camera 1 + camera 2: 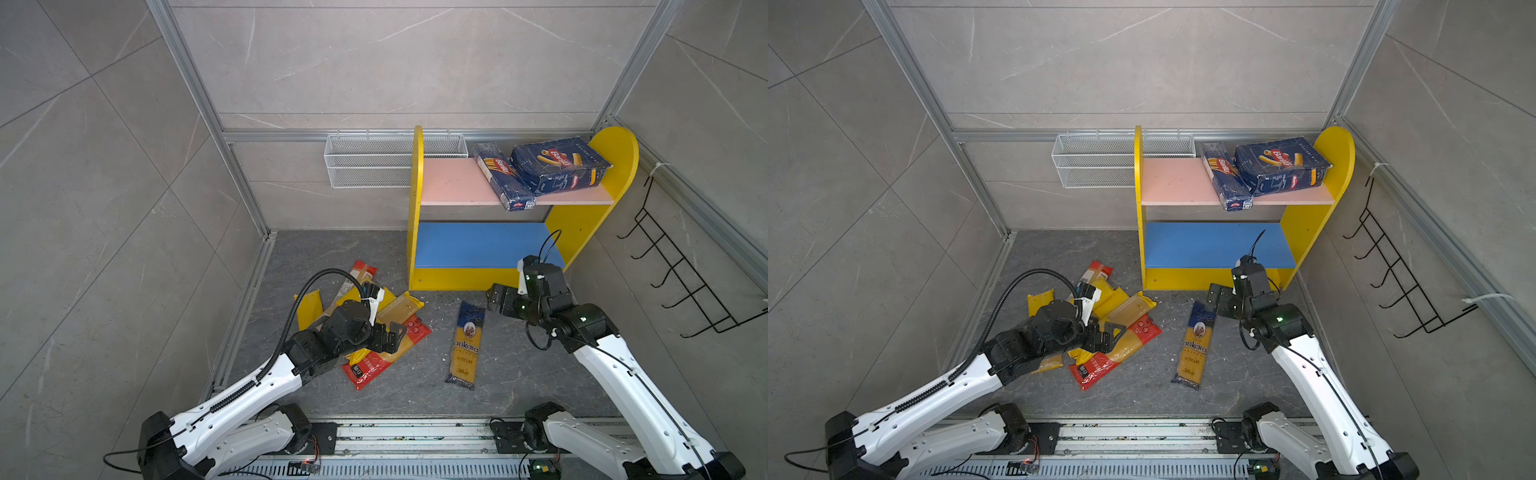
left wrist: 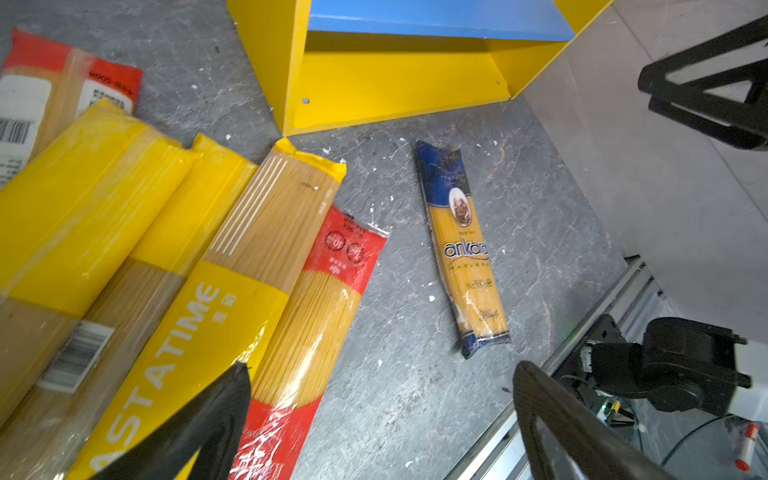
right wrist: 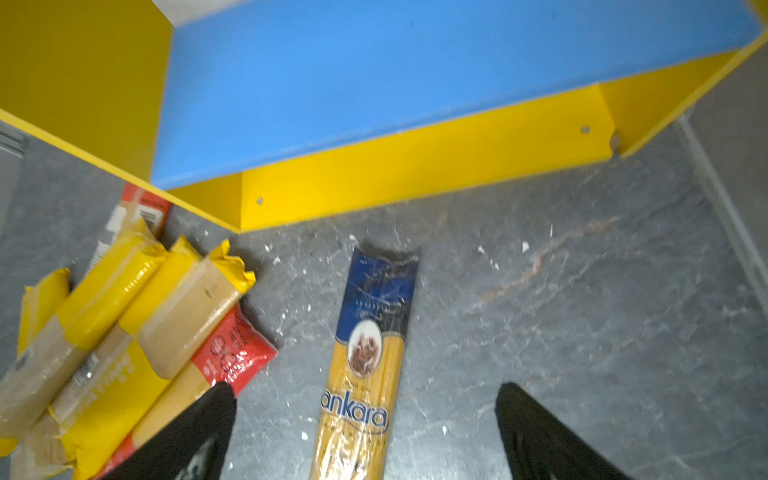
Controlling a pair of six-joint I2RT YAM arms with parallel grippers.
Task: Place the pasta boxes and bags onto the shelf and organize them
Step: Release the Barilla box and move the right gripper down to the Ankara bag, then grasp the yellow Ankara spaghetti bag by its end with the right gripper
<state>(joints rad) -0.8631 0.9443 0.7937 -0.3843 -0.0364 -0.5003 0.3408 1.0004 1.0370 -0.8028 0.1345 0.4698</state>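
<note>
The ankara bag is next for my right gripper, which should go to it and close on its near half point(image 1: 463, 368), between the bag's printed name and near end.
The shelf point(image 1: 415, 216) point(image 1: 1138, 208) stands at the back right. Both pasta boxes, the wide one point(image 1: 559, 166) point(image 1: 1281, 166) and the narrow one point(image 1: 500, 176) point(image 1: 1225, 176), lie on its pink upper board; the blue lower board point(image 1: 478, 245) point(image 3: 415, 83) is bare. Several bags lie heaped on the floor at left, among them the PASTATIME bag point(image 2: 199, 324) and a red-ended bag point(image 1: 374, 365) point(image 1: 1113, 357). My left gripper point(image 1: 395, 332) point(image 2: 382, 374) hovers open over this heap. The ankara bag point(image 1: 466, 345) point(image 1: 1194, 345) point(image 2: 463, 249) lies alone. My right gripper point(image 1: 494, 299) point(image 3: 365, 390) hangs open above its far end.
A white wire basket point(image 1: 370, 162) hangs on the back wall left of the shelf. A black wire hook rack point(image 1: 681, 274) hangs on the right wall. Aluminium rails point(image 1: 415, 436) border the grey floor at the front. White crumbs dot the floor.
</note>
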